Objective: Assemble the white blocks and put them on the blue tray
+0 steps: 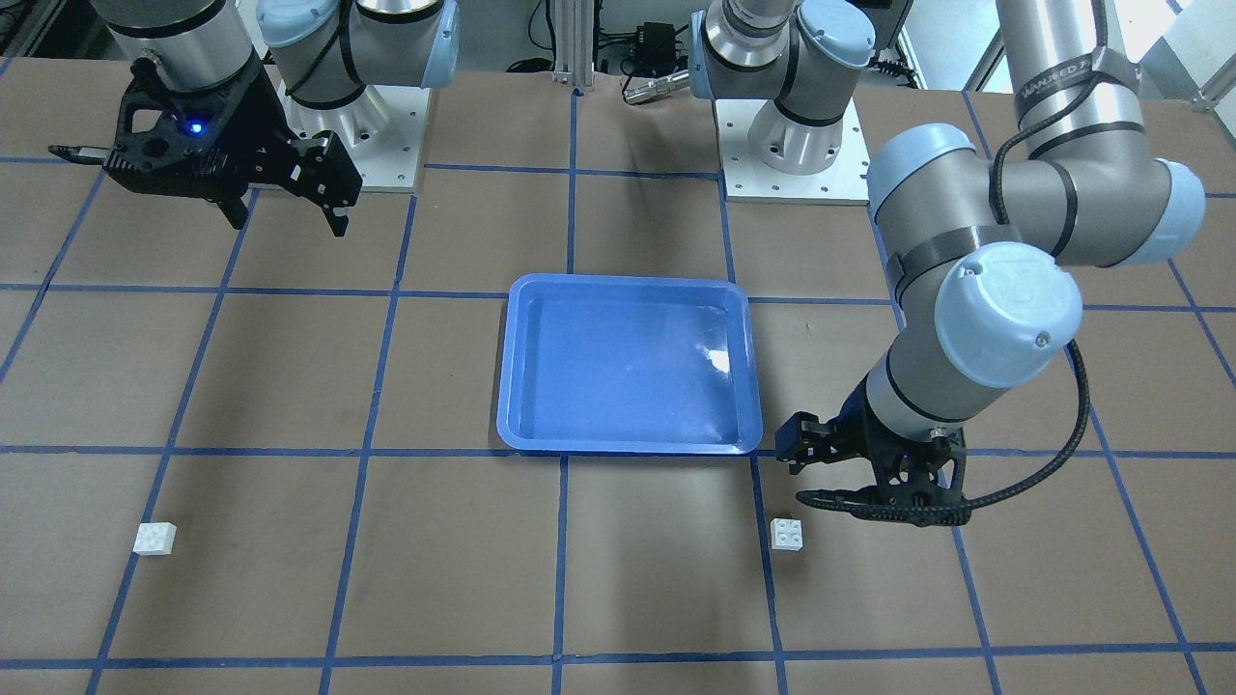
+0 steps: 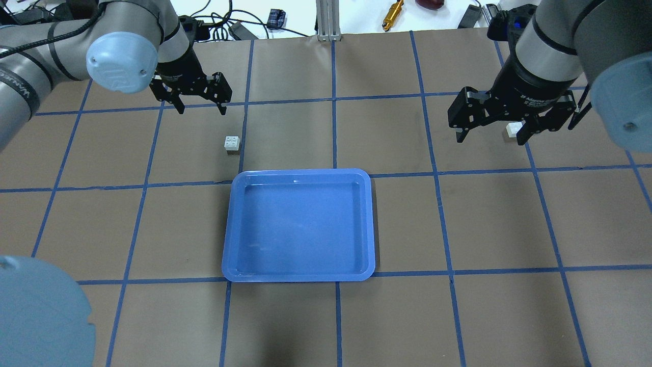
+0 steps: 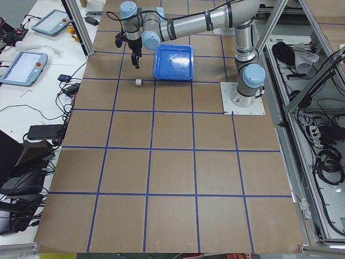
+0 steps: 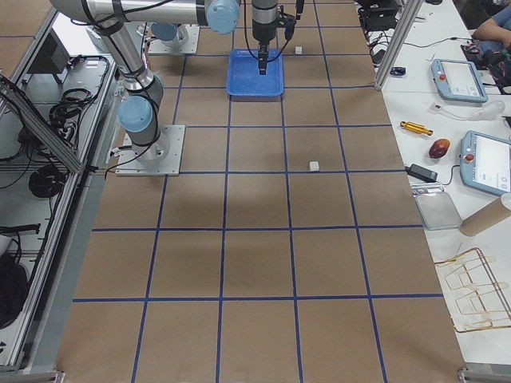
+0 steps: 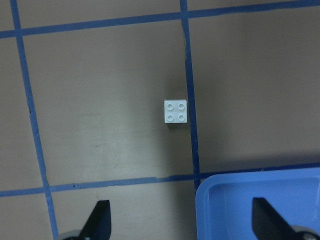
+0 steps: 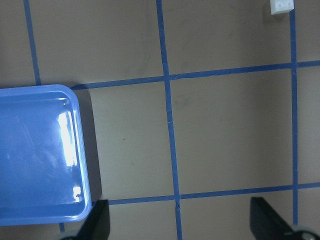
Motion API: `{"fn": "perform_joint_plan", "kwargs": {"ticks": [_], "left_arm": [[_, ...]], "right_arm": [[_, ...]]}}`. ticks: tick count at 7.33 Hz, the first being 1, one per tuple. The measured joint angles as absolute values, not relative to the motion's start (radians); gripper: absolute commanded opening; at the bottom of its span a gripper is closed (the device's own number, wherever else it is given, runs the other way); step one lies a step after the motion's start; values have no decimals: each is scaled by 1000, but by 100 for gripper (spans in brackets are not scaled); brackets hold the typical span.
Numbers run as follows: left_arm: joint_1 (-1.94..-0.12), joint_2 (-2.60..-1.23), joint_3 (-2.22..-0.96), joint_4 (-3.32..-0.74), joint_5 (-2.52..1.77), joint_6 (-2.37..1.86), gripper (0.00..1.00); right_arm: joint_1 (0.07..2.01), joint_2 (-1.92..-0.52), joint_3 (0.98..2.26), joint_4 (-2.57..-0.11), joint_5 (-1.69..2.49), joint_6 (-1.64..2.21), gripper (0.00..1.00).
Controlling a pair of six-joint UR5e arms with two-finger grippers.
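My left gripper is about to close on the opposite sides of the white block (image 1: pixel 787 535) (image 5: pixel 175 111) near the corner of the blue tray, with one finger beside the tape line.
The blue tray (image 2: pixel 299 275) lies empty at the table's middle. One white block (image 2: pixel 232 144) sits studs up on the table just beyond the tray's far left corner; it also shows in the left wrist view (image 5: pixel 176 111). My left gripper (image 2: pixel 201 108) hovers open and empty a little beyond it. The other white block (image 2: pixel 513 129) lies far right, partly hidden behind my right gripper (image 2: pixel 491 138), which is open, empty and raised well above the table. In the right wrist view this block (image 6: pixel 281 5) is at the top right edge, away from the fingers (image 6: pixel 97 220).
Blue tape lines grid the brown table. The arms' white base plates (image 1: pixel 797 164) stand at the robot's side. Beyond the far edge lie cables and a gold tool (image 2: pixel 393 11). Tablets (image 4: pixel 487 163) lie on the side bench.
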State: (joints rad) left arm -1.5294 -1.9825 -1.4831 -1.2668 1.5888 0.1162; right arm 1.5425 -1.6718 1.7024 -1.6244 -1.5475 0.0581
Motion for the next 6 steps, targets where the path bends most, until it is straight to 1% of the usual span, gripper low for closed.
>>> {"fn": "perform_joint_plan", "kwargs": {"ticks": [3,6], "left_arm": [[-1529,-2028,-1552,-1150,1592,123,100],[-1529,-2092,-1564,-1053,1595,138,100]], "right_arm": [[1525,-1656,1690,-1651,-1538,-36,100],[1404,-1618,1697,-1682,-1495,-314,100]]}}
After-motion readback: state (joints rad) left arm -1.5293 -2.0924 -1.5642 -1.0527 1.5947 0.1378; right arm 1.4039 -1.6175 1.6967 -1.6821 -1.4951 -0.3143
